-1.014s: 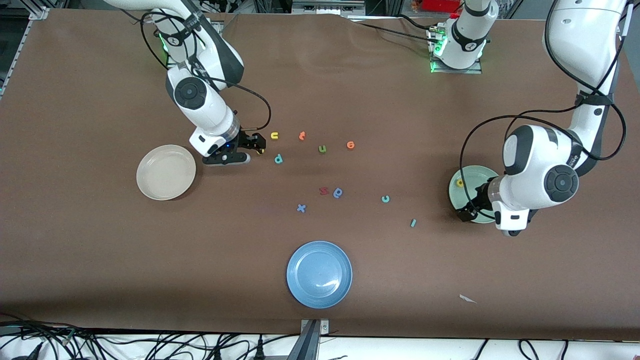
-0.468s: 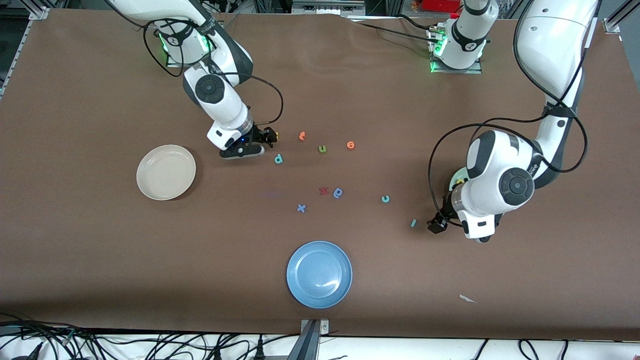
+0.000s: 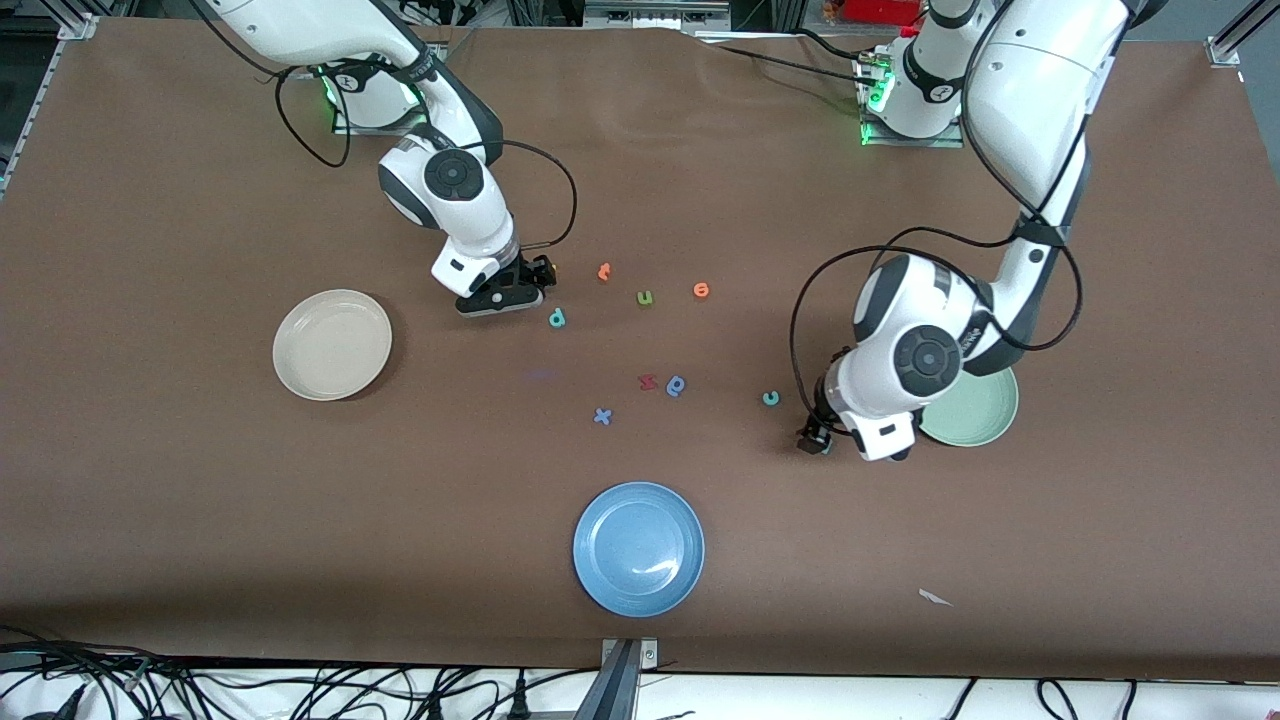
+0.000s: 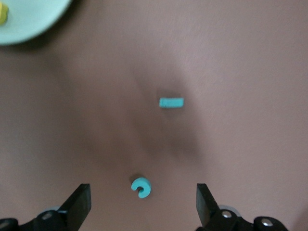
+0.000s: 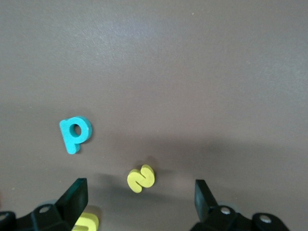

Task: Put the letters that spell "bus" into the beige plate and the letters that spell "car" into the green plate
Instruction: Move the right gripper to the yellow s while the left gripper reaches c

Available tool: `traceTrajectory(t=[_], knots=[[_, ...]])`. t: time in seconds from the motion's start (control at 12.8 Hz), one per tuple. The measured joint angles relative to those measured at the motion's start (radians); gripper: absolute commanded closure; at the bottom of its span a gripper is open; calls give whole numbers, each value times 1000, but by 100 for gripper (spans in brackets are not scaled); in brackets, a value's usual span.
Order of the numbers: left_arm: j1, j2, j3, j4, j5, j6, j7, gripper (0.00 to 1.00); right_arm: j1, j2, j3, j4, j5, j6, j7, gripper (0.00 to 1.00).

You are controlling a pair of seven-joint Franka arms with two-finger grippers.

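Observation:
My left gripper needs to grab the teal "c" by the curved back (image 3: 770, 403) (image 4: 149, 186) and open side, as the letter still has to get to the green plate.
My right gripper (image 3: 538, 276) (image 5: 139, 204) is open, low over the table beside the beige plate (image 3: 332, 344). The yellow "s" (image 5: 140, 178) shows between its fingers. The yellow "u" (image 5: 85, 222) lies by one finger, and the teal "p" (image 5: 75, 133) (image 3: 557, 318) lies close by. My left gripper (image 3: 812, 440) (image 4: 143, 207) is open just off the green plate (image 3: 980, 410) (image 4: 29, 19). The teal "c (image 4: 141, 187) (image 3: 771, 398)" shows between its fingers, with a plain teal bar a little apart. The yellow "a" (image 4: 2, 13) lies in the green plate.
A blue plate (image 3: 638, 548) sits near the table's front edge. Mid-table lie two orange letters (image 3: 604, 271) (image 3: 701, 290), a green "u" (image 3: 645, 297), a red letter (image 3: 647, 381), a darker blue looped letter (image 3: 677, 385) and a blue "x" (image 3: 602, 416). A paper scrap (image 3: 935, 597) lies toward the left arm's end.
The left arm swung off the green plate toward the teal "c" and bar, uncovering most of the plate. The right gripper shifted away from the beige plate to over the yellow letters. Both stayed open.

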Motion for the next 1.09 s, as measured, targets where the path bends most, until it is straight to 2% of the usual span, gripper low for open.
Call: traceTrajectory(t=[0.08,0.39,0.55,0.78,1.09], knots=[[-11,10,0,-3,0,0,-6,9,0,2,0,0,-5,1,4,2],[-31,41,0,-29,0,46,-18,9,0,9,-1,0,-6,18,6,2],[-47,49,1,-49,22,85,-52,8,0,23,-2,0,-7,35,6,5],[-69,61,1,-72,123,135,-177,8,0,37,-4,0,-8,46,7,8],[-75,63,1,-79,124,153,-264,8,0,39,-4,0,-9,56,10,16]])
